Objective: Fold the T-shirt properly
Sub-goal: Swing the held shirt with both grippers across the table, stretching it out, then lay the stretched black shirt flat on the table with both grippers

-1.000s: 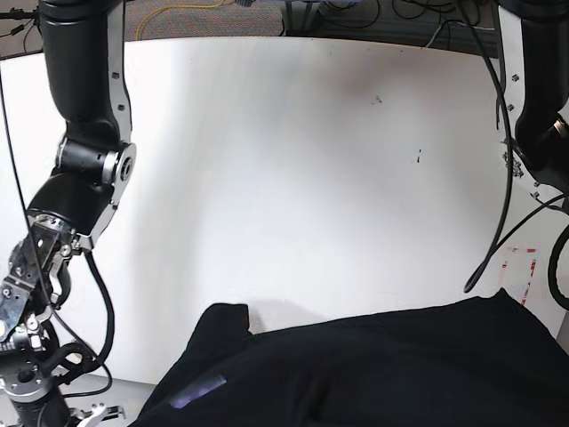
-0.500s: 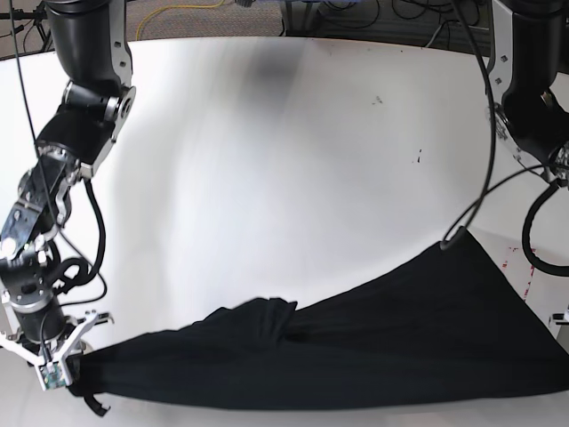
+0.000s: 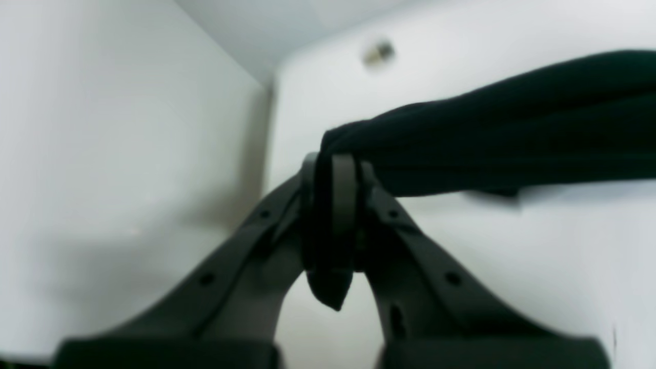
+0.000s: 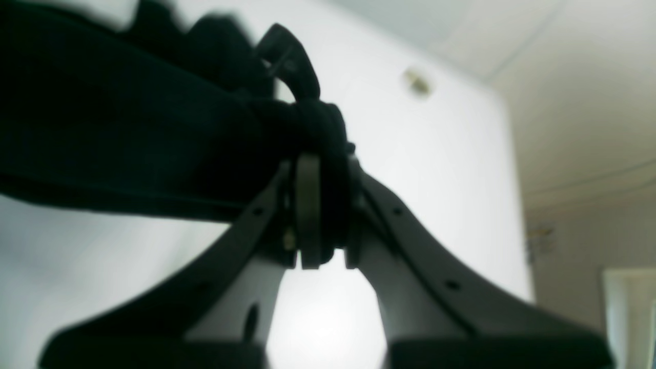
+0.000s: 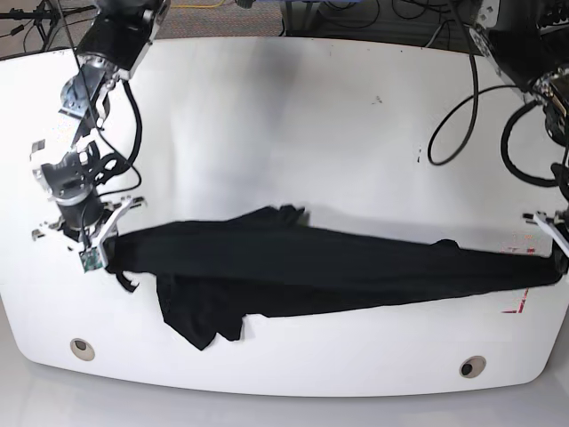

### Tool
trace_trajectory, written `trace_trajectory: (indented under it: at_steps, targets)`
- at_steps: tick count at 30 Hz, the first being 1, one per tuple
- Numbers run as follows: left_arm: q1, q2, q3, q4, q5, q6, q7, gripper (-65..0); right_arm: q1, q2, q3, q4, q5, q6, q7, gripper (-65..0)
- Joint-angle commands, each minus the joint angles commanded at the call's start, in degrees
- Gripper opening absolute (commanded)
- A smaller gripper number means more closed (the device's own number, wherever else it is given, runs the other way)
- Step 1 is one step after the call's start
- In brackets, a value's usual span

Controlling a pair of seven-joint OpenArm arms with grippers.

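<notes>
Next, I release the black T-shirt's corner from my right gripper onto the bare white table [image 5: 182,158] behind the sagging end of the cloth. The T-shirt now hangs stretched above the table.
The black T-shirt [image 5: 302,267] hangs stretched in a long band above the white table [image 5: 293,124], sagging at the lower left. At the base view's left end, my right gripper [image 5: 100,247] is shut on a bunched corner of the T-shirt [image 4: 307,128]. At the right end, my left gripper [image 5: 556,253] is shut on the other corner. In the left wrist view the T-shirt [image 3: 487,143] runs off to the right from between the fingers [image 3: 343,205]. The right wrist view shows the cloth trailing left from the closed fingers [image 4: 307,215].
Two round holes [image 5: 82,348] [image 5: 471,366] sit near the table's front edge. Red tape marks [image 5: 517,307] lie at the right, under the cloth's end. Black cables [image 5: 462,107] loop from the arm at the upper right. Cables lie on the floor beyond the far edge.
Both arms have lowered and carried the T-shirt away from the near edge toward the table's middle. The cloth went from a wide drape to a taut narrow band between the grippers.
</notes>
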Motion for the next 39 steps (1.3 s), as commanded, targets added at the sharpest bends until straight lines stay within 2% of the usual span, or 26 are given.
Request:
trace_trajectory:
  at_steps: [7, 13, 17, 24, 33, 39]
  targets:
    - [12.0, 0.4, -4.4, 0.0, -0.2, -4.1, -0.1, -65.0, -9.2, -3.0, 0.8, 0.0, 0.0, 0.09, 0.0, -64.8]
    - [20.0, 2.5, -8.3, -0.2, 0.0, -4.2, -0.1, -65.0, -15.2, -4.6, 0.8, 0.4, 0.0, 0.09, 0.0, -64.8]
    - [23.8, 2.7, -10.1, -0.4, 0.2, -4.2, -0.5, -65.0, -17.8, -4.8, 0.8, 0.5, 0.0, 0.09, 0.0, -64.8]
    - [31.0, 2.9, -10.6, -0.4, 0.2, -4.2, -5.5, -65.0, -21.5, -6.8, 0.8, 0.5, -0.1, 0.09, 0.0, -64.8]
    - [35.9, 4.6, -11.5, -0.4, 0.3, -4.2, -8.8, -65.0, -23.5, -6.9, 0.8, 0.4, -0.1, 0.09, 0.2, -64.8]
    - [38.2, 5.7, -12.0, -0.4, 0.3, -4.2, -10.6, -65.0, -25.0, -7.9, 0.9, 0.3, 0.0, 0.00, 2.7, -64.8]
